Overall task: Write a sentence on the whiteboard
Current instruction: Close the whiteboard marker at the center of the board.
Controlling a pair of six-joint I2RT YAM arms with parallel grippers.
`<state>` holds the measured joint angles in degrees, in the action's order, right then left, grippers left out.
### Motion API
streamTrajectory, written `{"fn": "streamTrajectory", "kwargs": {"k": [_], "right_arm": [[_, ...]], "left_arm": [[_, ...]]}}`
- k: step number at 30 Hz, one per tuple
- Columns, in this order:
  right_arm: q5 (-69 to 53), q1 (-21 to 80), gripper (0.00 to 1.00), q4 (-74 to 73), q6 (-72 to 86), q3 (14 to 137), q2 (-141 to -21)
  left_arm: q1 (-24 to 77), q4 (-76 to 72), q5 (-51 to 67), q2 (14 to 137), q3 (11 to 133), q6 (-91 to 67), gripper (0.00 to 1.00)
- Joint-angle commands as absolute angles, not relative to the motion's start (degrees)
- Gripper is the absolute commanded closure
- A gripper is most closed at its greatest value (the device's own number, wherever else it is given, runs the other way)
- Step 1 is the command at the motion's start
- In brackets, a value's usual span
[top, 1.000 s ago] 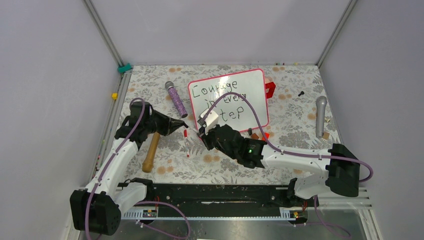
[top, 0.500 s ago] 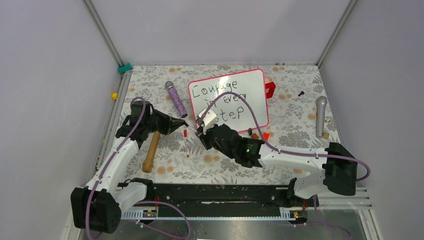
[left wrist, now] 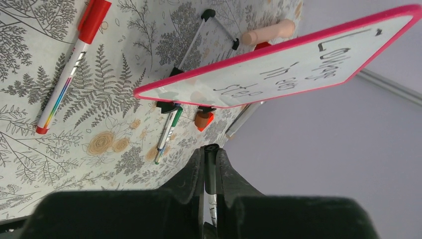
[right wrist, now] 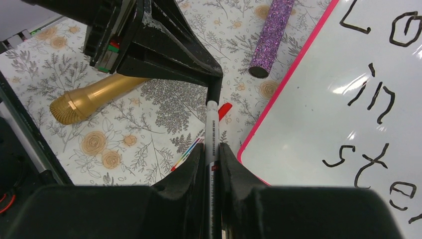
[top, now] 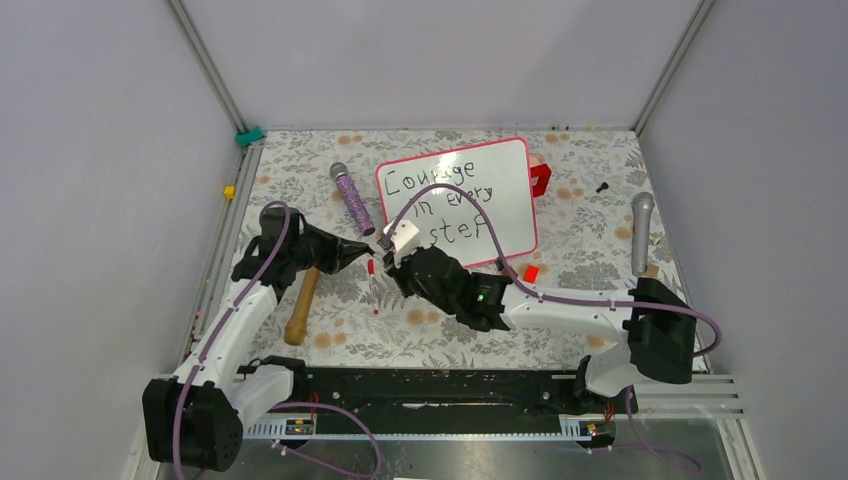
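Observation:
I need to set the white marker, now held just beside the whiteboard's corner, down with my right gripper on the floral cloth [top: 408,332] between the red-capped marker and the front edge.
The whiteboard [top: 500,175], pink-framed, lies at the back centre, and the sentence [top: 440,200] on it reads "Courage in every step". The board also shows in the right wrist view [right wrist: 308,109] and the left wrist view [left wrist: 224,84]. My right gripper [top: 389,262] is shut on a white black-ink marker [right wrist: 211,132], just left of the board's near-left corner. My left gripper [top: 371,248] is shut on the black marker cap [right wrist: 214,93]. The marker's far end meets the cap. In the left wrist view the cap [left wrist: 211,164] sits between the shut fingertips.
A red-capped marker [top: 373,285] lies on the floral cloth under the two grippers. A purple glitter microphone [top: 353,198], a gold microphone [top: 301,303] and a grey microphone [top: 641,232] lie around. A red block [top: 541,178] sits behind the board, and a small orange block [top: 531,272] sits in front of it.
My right gripper has moved slightly left with the marker, towards the left gripper's cap. The word "step" is now uncovered. The left gripper has barely moved.

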<state>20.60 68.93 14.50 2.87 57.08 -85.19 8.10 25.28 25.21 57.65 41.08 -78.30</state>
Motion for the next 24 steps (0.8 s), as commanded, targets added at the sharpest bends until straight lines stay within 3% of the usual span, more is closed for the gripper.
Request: {"fn": "streamTrajectory", "kwargs": {"k": [1, 6, 15, 24], "right_arm": [[24.56, 69.43, 1.00, 18.60, -1.45, 62.82, -89.19], [30.64, 70.49, 1.00, 18.60, -6.44, 68.10, -94.56], [29.00, 70.99, 1.00, 18.01, -7.19, 70.55, -97.47], [23.79, 70.93, 1.00, 2.62, -1.65, 76.55, -97.66]], "left_arm": [[8.54, 23.12, 27.00, 54.89, 39.95, -83.54, 1.00], [10.25, 19.69, 26.68, 53.32, 36.51, -88.33, 1.00], [17.05, 15.04, 26.53, 53.03, 34.41, -93.17, 1.00], [20.87, 14.86, 24.50, 51.67, 31.71, -94.52, 1.00]]}}
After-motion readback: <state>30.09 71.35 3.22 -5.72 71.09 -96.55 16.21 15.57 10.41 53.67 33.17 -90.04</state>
